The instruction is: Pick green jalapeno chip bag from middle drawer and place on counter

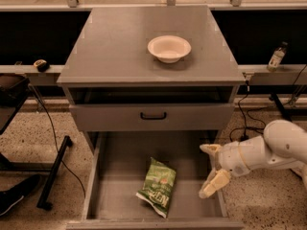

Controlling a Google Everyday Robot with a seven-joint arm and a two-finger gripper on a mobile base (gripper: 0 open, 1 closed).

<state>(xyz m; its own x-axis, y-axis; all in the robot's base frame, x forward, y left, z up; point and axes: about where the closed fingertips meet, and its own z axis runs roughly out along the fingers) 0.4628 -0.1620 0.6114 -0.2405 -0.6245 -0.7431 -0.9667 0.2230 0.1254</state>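
Observation:
The green jalapeno chip bag's back corner (171,171), on the side nearest my gripper's fingers, is the next place for my gripper to go to and close on.
The green jalapeno chip bag (157,186) lies flat on the floor of the pulled-out middle drawer (117,176), near the drawer's front middle. My gripper (209,169) hangs over the drawer's right wall, to the right of the bag and apart from it. Its two cream fingers (214,182) stand spread apart with nothing between them. The grey counter (120,42) is the cabinet's top, above and behind the drawer.
A white bowl (169,48) sits on the counter right of centre. A closed drawer front with a black handle (153,115) is just above the open drawer. A small bottle (277,57) stands on a ledge at right. Cables and a black stand lie on the floor.

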